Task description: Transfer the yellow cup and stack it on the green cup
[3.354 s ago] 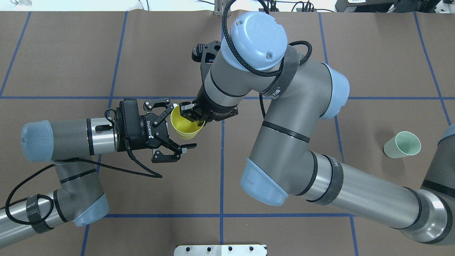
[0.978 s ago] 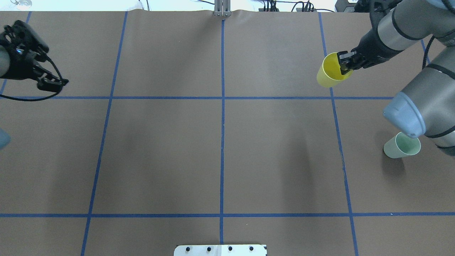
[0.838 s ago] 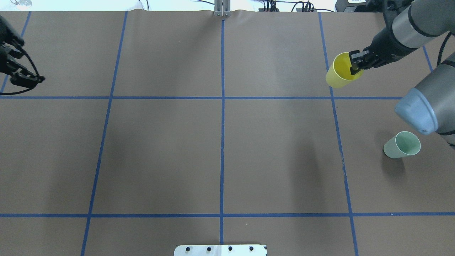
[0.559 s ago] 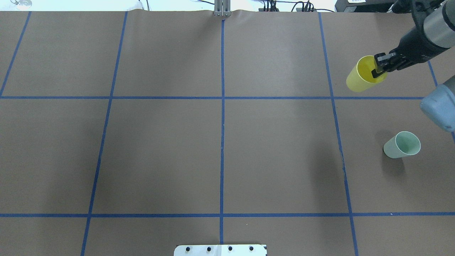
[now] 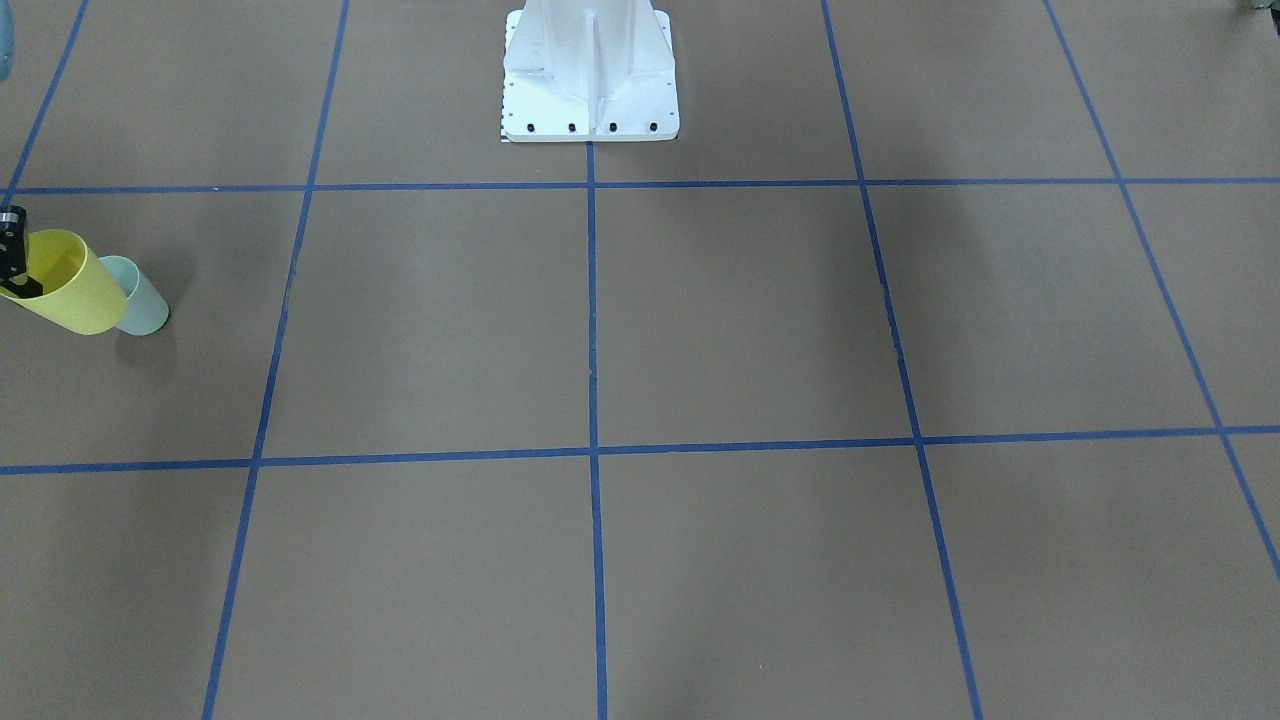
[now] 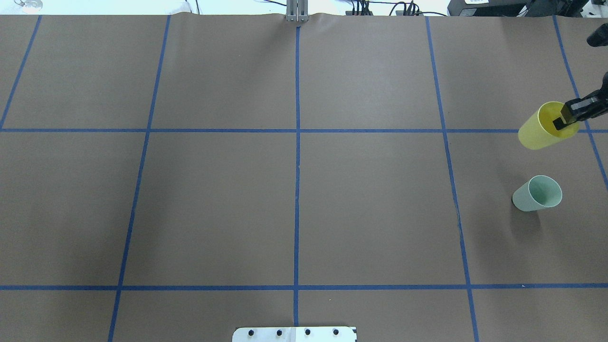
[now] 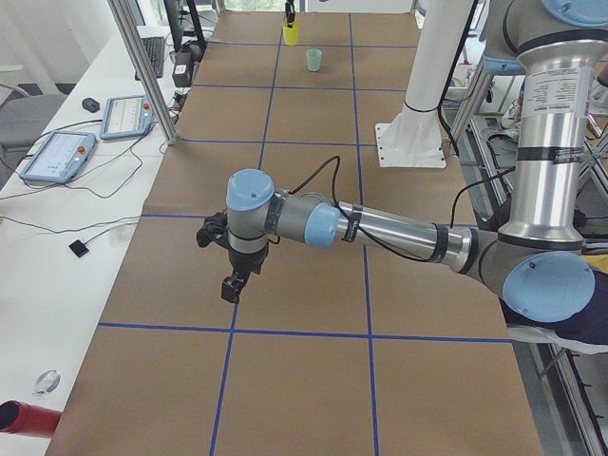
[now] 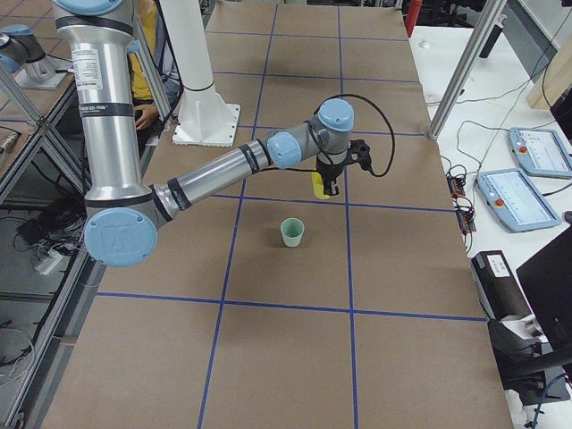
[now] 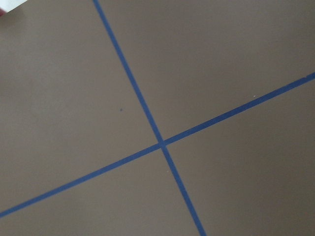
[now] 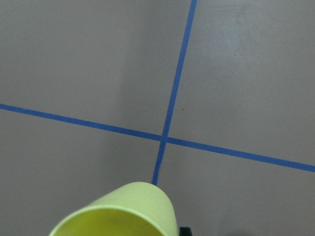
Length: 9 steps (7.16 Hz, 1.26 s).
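Observation:
The yellow cup will go down from my right gripper, nested inside the opening of the green cup (image 5: 106, 283).
The yellow cup (image 6: 541, 130) hangs upright in the air at the table's far right, held by its rim. My right gripper (image 6: 565, 119) is shut on it, one finger inside the cup and one outside. It also shows in the front view (image 5: 68, 285) and the right wrist view (image 10: 123, 211). The green cup (image 6: 536, 193) stands upright and empty on the table, nearer the robot than the yellow cup and apart from it (image 8: 292, 232). My left gripper (image 7: 231, 283) hovers low over the table's left part; I cannot tell whether it is open or shut.
Blue tape lines (image 6: 297, 142) divide the brown table cover into squares. The white robot base plate (image 5: 590, 75) stands at the robot's edge of the table. A side bench with tablets (image 7: 57, 152) and cables runs along the far edge.
My right gripper has carried the yellow cup to the right and a little farther from the robot, closer to the green cup. My left arm has gone out of the overhead view on the left.

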{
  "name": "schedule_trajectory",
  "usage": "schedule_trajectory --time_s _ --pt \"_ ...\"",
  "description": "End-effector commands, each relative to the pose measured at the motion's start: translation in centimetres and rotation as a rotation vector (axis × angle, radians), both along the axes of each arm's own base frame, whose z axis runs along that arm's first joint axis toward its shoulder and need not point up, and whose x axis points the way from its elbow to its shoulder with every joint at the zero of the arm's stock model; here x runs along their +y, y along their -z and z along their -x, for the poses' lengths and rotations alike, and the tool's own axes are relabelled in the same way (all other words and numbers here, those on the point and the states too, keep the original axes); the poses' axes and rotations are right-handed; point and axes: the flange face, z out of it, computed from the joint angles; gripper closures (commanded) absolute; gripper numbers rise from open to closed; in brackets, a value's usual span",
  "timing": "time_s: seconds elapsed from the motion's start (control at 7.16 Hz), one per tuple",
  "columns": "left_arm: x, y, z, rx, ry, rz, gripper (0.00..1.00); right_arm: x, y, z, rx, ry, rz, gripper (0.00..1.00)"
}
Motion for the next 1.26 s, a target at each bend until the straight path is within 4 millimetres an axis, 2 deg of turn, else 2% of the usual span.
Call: schedule_trajectory --time_s 0.0,0.14,0.28,0.56,0.7,0.84,1.12 --pt "3.2 -2.9 1.0 0.0 0.001 0.058 0.0 3.0 -5.2 -1.3 0.013 0.015 0.015 1.0" --pt "3.3 -3.0 1.0 0.001 0.0 0.059 0.0 4.4 -7.0 -1.7 0.014 0.007 0.027 1.0" --pt "3.4 -2.6 1.0 0.004 0.001 0.053 0.0 5.0 -8.0 -1.8 0.018 0.006 0.045 1.0" --pt "3.4 -2.4 0.9 0.022 -0.002 0.05 0.0 5.1 -8.4 -1.4 0.013 -0.004 0.063 1.0" --pt "5.0 -3.2 0.5 0.062 -0.006 0.064 0.0 5.5 -8.5 0.2 0.003 -0.009 0.078 1.0" --pt "5.2 -1.8 0.5 0.063 -0.007 0.044 0.0 5.6 -8.8 1.6 -0.016 -0.03 0.085 1.0" --pt "5.7 -2.0 0.5 0.065 -0.007 0.049 0.0 6.1 -11.0 2.4 -0.042 -0.042 0.071 1.0"
